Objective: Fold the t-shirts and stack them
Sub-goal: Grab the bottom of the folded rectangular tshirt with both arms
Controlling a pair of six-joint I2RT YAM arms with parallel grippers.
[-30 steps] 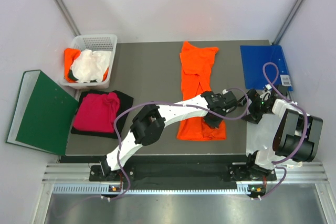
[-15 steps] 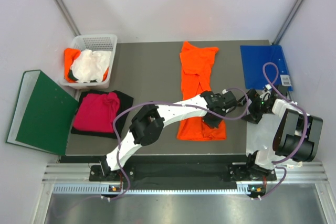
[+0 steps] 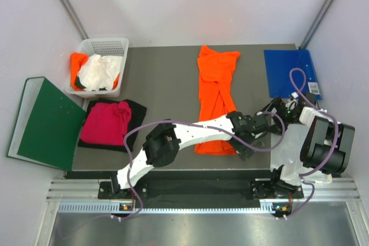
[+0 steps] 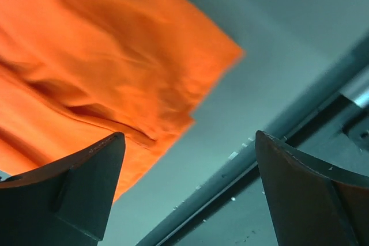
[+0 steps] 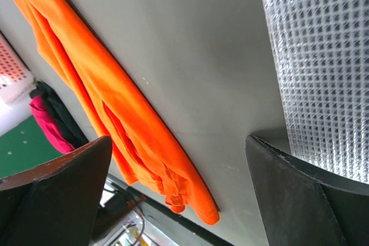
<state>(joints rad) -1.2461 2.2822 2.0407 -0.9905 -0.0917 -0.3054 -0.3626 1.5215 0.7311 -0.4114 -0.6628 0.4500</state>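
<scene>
The orange t-shirt's near edge is bunched up beside its corner. Next, my left gripper pinches the t-shirt's bunched layer (image 4: 170,112) and pulls it straight before folding the t-shirt.
A bright orange t-shirt (image 3: 216,99) lies as a long folded strip down the middle of the table. In the left wrist view its near corner (image 4: 115,79) shows above and left of the fingers. My left gripper (image 3: 244,149) hovers open just right of that corner, over bare table by the front edge, holding nothing (image 4: 190,188). My right gripper (image 3: 270,109) is open to the right of the shirt and apart from it (image 5: 179,194); the shirt (image 5: 115,113) runs along the left of that view. A magenta t-shirt (image 3: 106,120) rests on a black one (image 3: 136,110) at the left.
A white basket (image 3: 106,46) at the back left holds a white t-shirt (image 3: 99,72) and an orange one (image 3: 78,61). A dark green binder (image 3: 43,122) lies at the far left and a blue folder (image 3: 291,72) at the back right. A white gridded surface (image 5: 323,67) fills the right wrist view's upper right.
My left gripper has opened, let go of the orange shirt's near right edge, and moved right and toward the front edge. The right arm has barely shifted.
</scene>
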